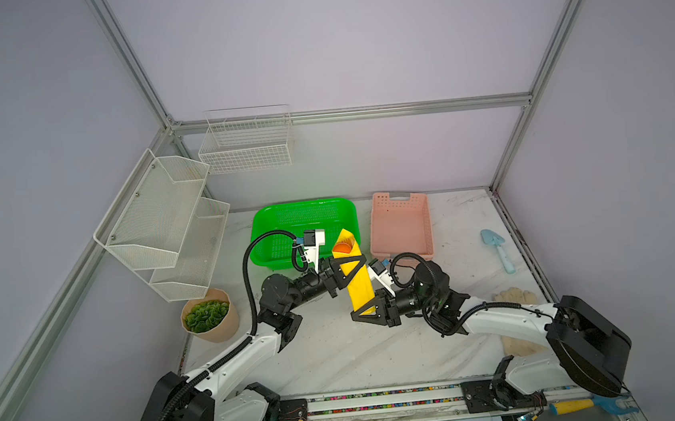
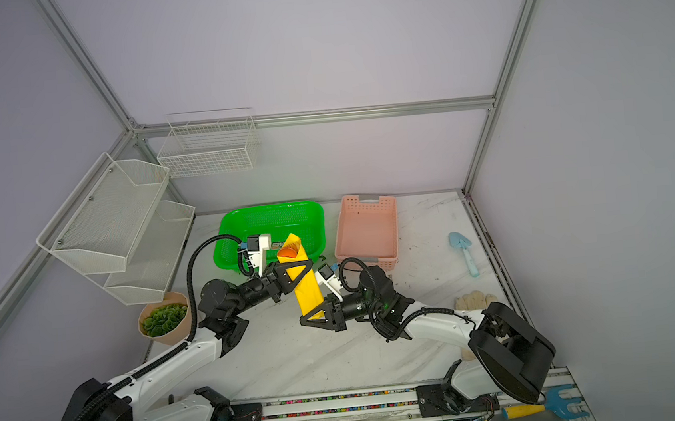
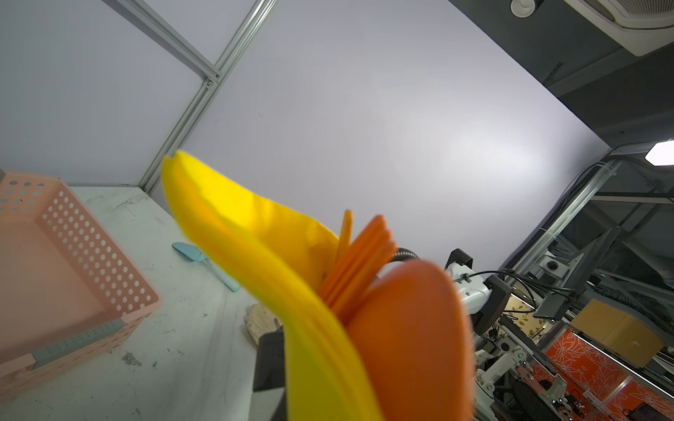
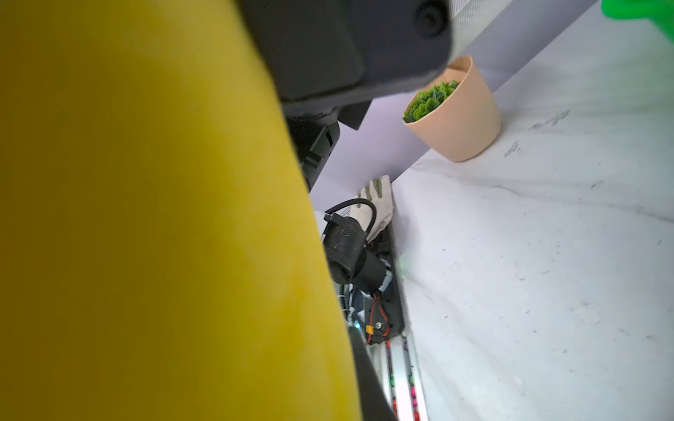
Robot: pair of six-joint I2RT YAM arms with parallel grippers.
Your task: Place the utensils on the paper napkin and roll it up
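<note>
I hold the napkin roll's low end in my right gripper, far from the orange utensils, so I should open it, back away and grab the roll's middle [image 1: 360, 288].
The yellow paper napkin [image 1: 360, 286] is wrapped into a long roll and hangs tilted above the table in both top views. Orange utensils poke out of its far end: a spoon bowl [image 1: 343, 247] shows there. In the left wrist view the spoon [image 3: 412, 335] and slim orange fork tines [image 3: 364, 255] sit inside the yellow fold [image 3: 255, 248]. My left gripper [image 1: 347, 267] is shut on the roll's upper part, one dark finger [image 3: 270, 359] beside it. My right gripper [image 1: 367, 313] is shut on the lower end; yellow paper [image 4: 146, 218] fills its wrist view.
A green basket [image 1: 260, 226] and a pink basket [image 1: 399, 222] stand behind the roll. A light-blue trowel [image 1: 497, 247] and gloves [image 1: 514, 298] lie at the right. A potted plant [image 1: 212, 318] and white mesh shelves [image 1: 161, 218] are at the left.
</note>
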